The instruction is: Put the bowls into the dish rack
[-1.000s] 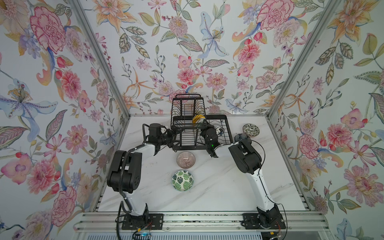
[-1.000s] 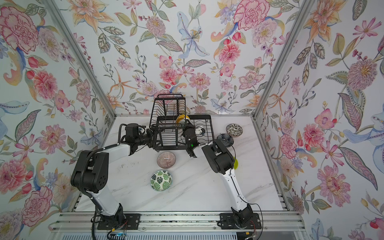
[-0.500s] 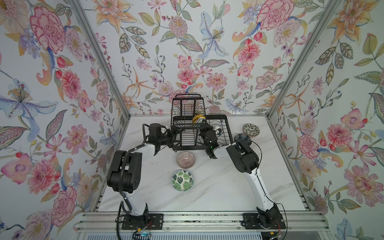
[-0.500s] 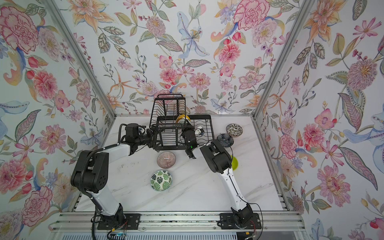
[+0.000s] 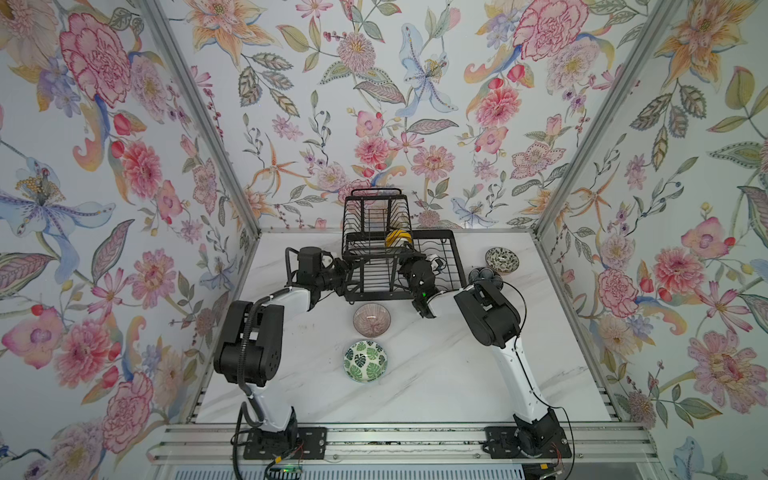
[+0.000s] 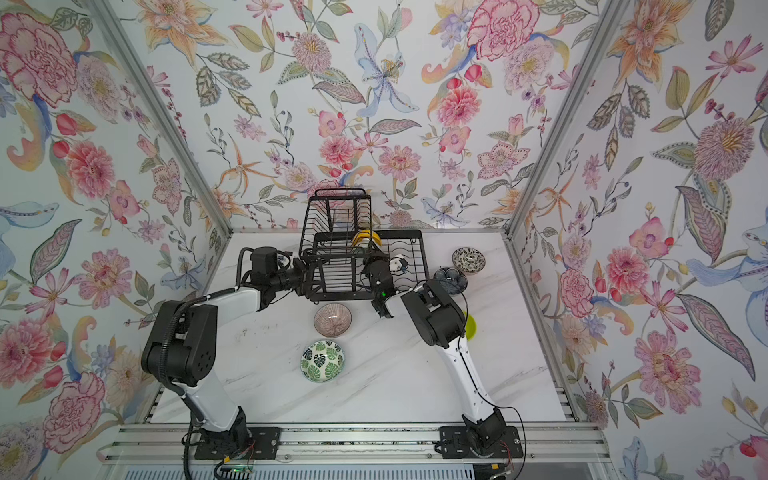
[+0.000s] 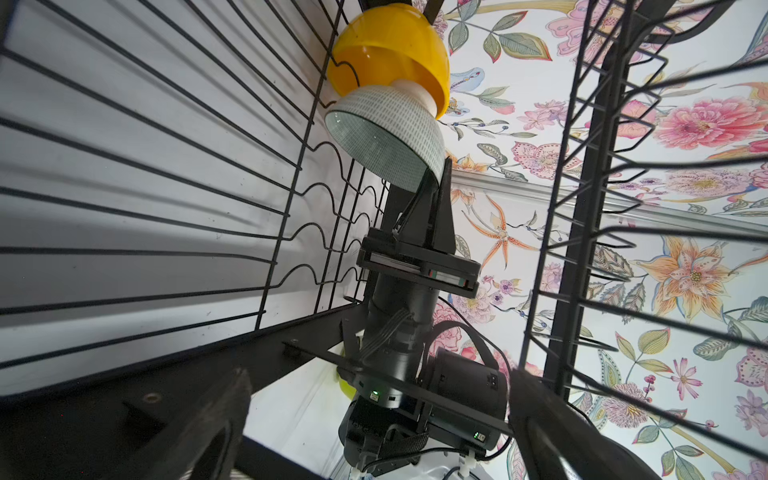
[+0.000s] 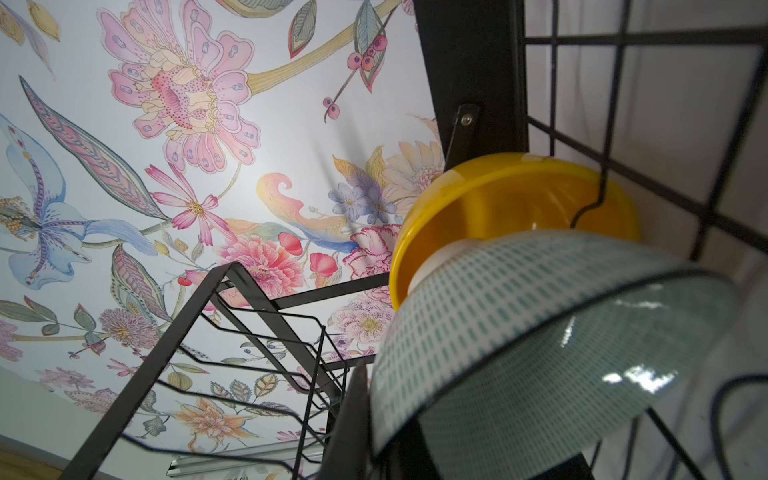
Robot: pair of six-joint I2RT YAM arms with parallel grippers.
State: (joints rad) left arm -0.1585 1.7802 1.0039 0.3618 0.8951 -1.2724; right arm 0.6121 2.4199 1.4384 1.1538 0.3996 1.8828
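Observation:
Next, my right gripper puts the pale aqua bowl down on edge in the lower tray (image 5: pixel 397 257) (image 8: pixel 616 324), just in front of the yellow bowl.
The black wire dish rack (image 5: pixel 451 259) (image 6: pixel 415 249) stands at the table's back. A yellow bowl (image 5: pixel 398 239) (image 7: pixel 386 45) (image 8: pixel 498 195) leans on edge in its lower tray. My right gripper (image 5: pixel 415 268) (image 7: pixel 434 176) is shut on the rim of the pale aqua bowl (image 7: pixel 390 137) (image 8: pixel 519 332), which is tilted against the yellow one inside the tray. My left gripper (image 5: pixel 343 272) is open at the rack's left end, and its fingers (image 7: pixel 199 424) stand wide on either side of the rack's frame bars.
On the table in front of the rack lie a pink-brown ribbed bowl (image 5: pixel 372 319) and a green-leaf bowl (image 5: pixel 365 360). Right of the rack sit a black-and-white bowl (image 5: pixel 502 260) and a dark blue bowl (image 5: pixel 484 275). A lime green bowl (image 6: pixel 470 325) shows behind my right arm.
My right arm has shifted slightly left with the aqua bowl in its grip. The left arm and the loose bowls have not moved.

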